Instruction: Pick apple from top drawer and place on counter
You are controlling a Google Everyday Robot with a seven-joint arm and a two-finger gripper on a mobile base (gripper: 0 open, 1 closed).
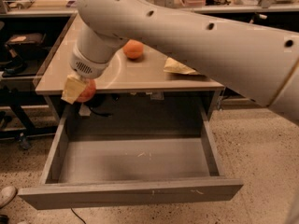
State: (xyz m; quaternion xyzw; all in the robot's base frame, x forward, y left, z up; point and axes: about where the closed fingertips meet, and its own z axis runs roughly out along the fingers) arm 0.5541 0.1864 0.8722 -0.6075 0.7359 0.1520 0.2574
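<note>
The red apple will be let go from my gripper on the tan counter (89, 67) between the orange and the dark shelving.
My gripper (78, 89) hangs from the big white arm at the counter's front left corner, above the left end of the open top drawer (131, 192). Its yellowish fingers (71, 88) are shut on the red apple (88, 90), which is held at the level of the counter edge. The drawer is pulled out and its grey floor is bare. The tan counter (135, 73) lies just behind the apple.
An orange (133, 49) sits on the counter near the middle. A crumpled chip bag (178, 66) lies at its right. Dark shelving with clutter stands at the left, a workbench at the back. A shoe (5, 196) shows at the bottom left.
</note>
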